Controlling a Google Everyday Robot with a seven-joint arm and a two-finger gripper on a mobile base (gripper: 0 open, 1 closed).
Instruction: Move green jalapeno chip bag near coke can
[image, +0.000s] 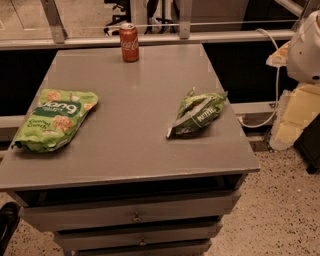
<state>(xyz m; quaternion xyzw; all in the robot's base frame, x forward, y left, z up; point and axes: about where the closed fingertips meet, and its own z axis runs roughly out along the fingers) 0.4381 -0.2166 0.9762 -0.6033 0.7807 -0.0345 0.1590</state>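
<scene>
I should next move my gripper to the green jalapeno chip bag's crumpled middle (200, 109) and close it there, because the bag must move near the coke can.
The green jalapeno chip bag (196, 113) lies crumpled on the right side of the grey table top (135, 100), with a dark-green lettered band and silvery edges. The coke can (129, 42), red with white script, stands upright at the table's far edge, left of centre. The can is well apart from the bag, up and to the left of it. My gripper is in view. Its white rounded body and yellowish fingers show at the upper right edge, off the table.
A larger flat light-green snack bag (55, 119) lies on the table's left side. The table has drawers (135, 215) in front. A white cable (275, 85) lies right of the table. A railing (150, 37) runs behind it.
</scene>
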